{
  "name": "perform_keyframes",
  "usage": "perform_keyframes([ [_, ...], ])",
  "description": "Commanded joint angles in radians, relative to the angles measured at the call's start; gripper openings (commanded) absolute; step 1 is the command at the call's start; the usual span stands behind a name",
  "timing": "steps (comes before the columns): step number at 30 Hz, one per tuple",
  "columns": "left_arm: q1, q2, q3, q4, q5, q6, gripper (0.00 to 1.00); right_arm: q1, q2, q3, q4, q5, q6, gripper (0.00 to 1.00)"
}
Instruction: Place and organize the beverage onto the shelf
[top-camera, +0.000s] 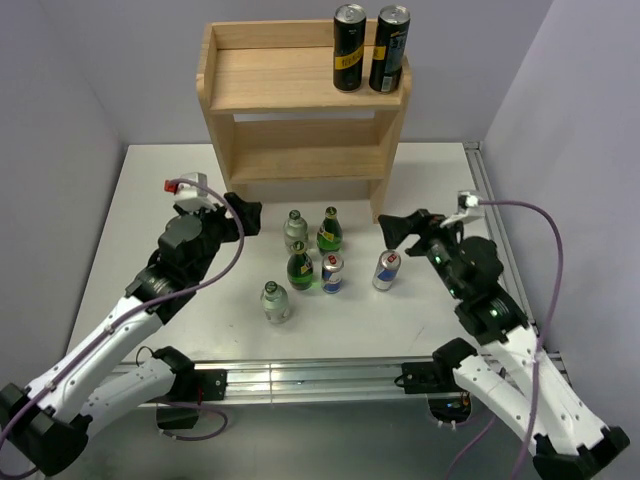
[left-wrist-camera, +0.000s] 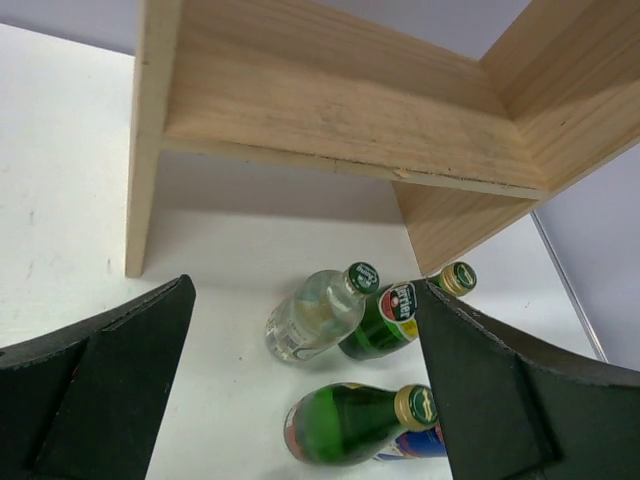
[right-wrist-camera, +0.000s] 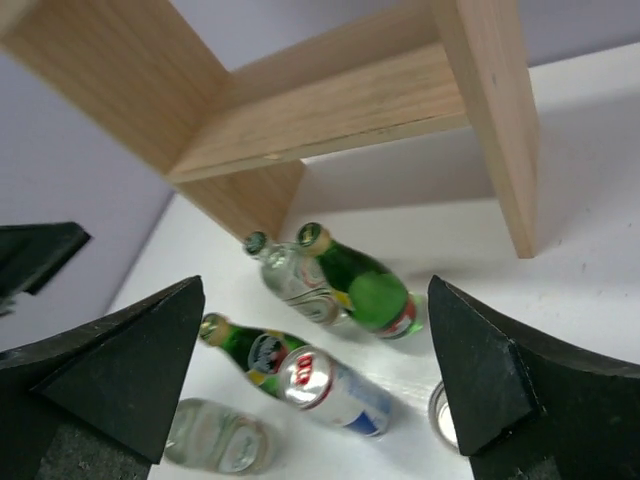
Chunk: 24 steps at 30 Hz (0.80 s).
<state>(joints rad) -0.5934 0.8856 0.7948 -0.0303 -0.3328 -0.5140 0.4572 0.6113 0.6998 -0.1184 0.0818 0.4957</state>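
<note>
The silver-blue can (top-camera: 385, 274) stands apart, farthest from the green bottles, and my right gripper should close around its sides next.
The light-wood shelf (top-camera: 300, 80) stands at the back of the table, with two black cans (top-camera: 349, 48) (top-camera: 389, 50) on the right of its upper board. In front of it stand two clear bottles (top-camera: 294, 230) (top-camera: 276, 302), two green bottles (top-camera: 329, 230) (top-camera: 300, 267) and two silver-blue cans (top-camera: 332, 273) (top-camera: 386, 270). My left gripper (top-camera: 245, 213) is open and empty, left of the group. My right gripper (top-camera: 392, 230) is open and empty, just right of the right-hand can. The left wrist view shows a clear bottle (left-wrist-camera: 310, 315) and green bottles (left-wrist-camera: 385, 322) (left-wrist-camera: 350, 420) between the fingers (left-wrist-camera: 100, 390).
The shelf's lower board (top-camera: 308, 160) is bare; it also shows in the left wrist view (left-wrist-camera: 340, 120) and the right wrist view (right-wrist-camera: 330, 115). The white table (top-camera: 180, 200) has a metal rail along its near edge (top-camera: 320, 375). Grey walls stand on both sides.
</note>
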Motion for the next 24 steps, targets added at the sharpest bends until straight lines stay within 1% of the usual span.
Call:
perform_keyframes([
  [1,-0.031,-0.083,-0.034,-0.063,-0.087,-0.041,0.99,0.061,-0.141,-0.017,-0.130,0.081,0.079,1.00],
  [4,-0.045,-0.109,-0.072,-0.085,-0.127,-0.067,0.99,0.102,-0.237,-0.095,-0.187,0.099,0.165,1.00],
  [5,-0.049,-0.112,-0.081,-0.085,-0.133,-0.076,0.99,0.113,-0.248,-0.121,-0.243,0.120,0.190,1.00],
  [6,-0.051,-0.119,-0.101,-0.082,-0.137,-0.092,0.99,0.121,-0.248,-0.132,-0.272,0.175,0.214,1.00],
  [9,-0.059,-0.131,-0.138,-0.054,-0.141,-0.103,0.98,0.161,-0.180,-0.157,-0.378,0.249,0.312,1.00],
  [11,-0.063,-0.134,-0.149,-0.048,-0.149,-0.101,0.98,0.202,-0.111,-0.155,-0.440,0.327,0.351,1.00],
  [12,-0.065,-0.134,-0.155,-0.043,-0.152,-0.100,0.98,0.222,-0.082,-0.152,-0.461,0.363,0.397,1.00],
  [13,-0.066,-0.134,-0.157,-0.043,-0.159,-0.100,0.98,0.247,-0.071,-0.146,-0.483,0.447,0.418,1.00],
  [14,-0.068,-0.132,-0.160,-0.043,-0.161,-0.098,0.98,0.268,-0.061,-0.145,-0.504,0.475,0.435,1.00],
  [15,-0.069,-0.134,-0.166,-0.039,-0.160,-0.092,0.98,0.303,-0.053,-0.146,-0.503,0.495,0.449,1.00],
  [16,-0.069,-0.135,-0.170,-0.037,-0.166,-0.092,0.98,0.308,-0.032,-0.148,-0.503,0.503,0.455,1.00],
  [22,-0.071,-0.169,-0.207,-0.002,-0.166,-0.086,0.98,0.308,0.051,-0.183,-0.428,0.510,0.460,1.00],
  [24,-0.071,-0.177,-0.226,0.007,-0.169,-0.083,0.98,0.308,0.091,-0.210,-0.367,0.507,0.452,1.00],
])
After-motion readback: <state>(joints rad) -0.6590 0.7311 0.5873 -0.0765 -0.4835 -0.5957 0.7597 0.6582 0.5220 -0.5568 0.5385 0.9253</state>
